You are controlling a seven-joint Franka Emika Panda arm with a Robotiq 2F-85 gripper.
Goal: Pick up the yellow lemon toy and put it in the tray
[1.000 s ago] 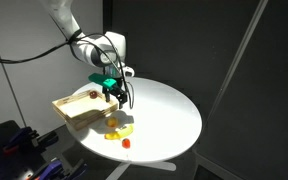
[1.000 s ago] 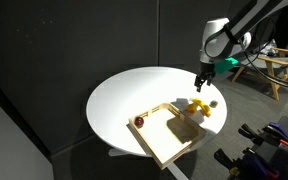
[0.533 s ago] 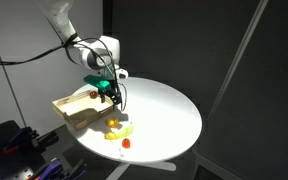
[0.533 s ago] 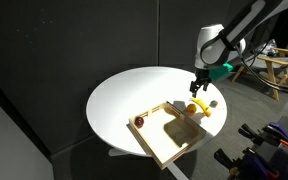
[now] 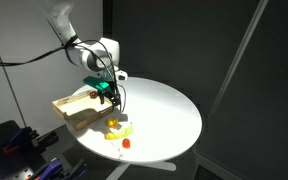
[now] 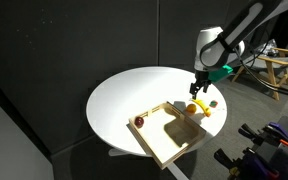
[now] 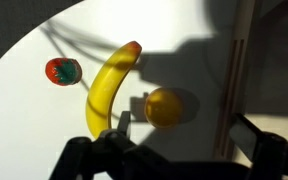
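Next, my gripper grips the middle of the round orange toy fruit [image 5: 112, 123] [image 7: 164, 108], with one finger toward the banana piece and the other toward the tan tray.
The round orange toy [image 7: 165, 107] fruit lies on the white table, just beside the rim of the tan tray [image 7: 234, 70]. It also shows in both exterior views [image 5: 112, 124] [image 6: 193, 108]. My gripper [image 7: 184, 135] is open and empty and hovers above the round orange toy fruit, its fingers apart on either side and not touching it. In the exterior views the gripper [image 5: 112, 97] [image 6: 198, 88] hangs over the table near the edge of the tray [image 5: 76, 110] [image 6: 176, 140].
A long yellow banana piece [image 7: 109, 85] lies next to the round orange toy fruit, and a small red piece [image 7: 63, 71] lies beyond it. A dark red round toy [image 6: 139, 122] sits in the tray. The round white table [image 5: 169, 110] ends close by.
The gripper has shifted slightly toward the tray since one second ago and has barely moved in the last half second. The toys have not moved.
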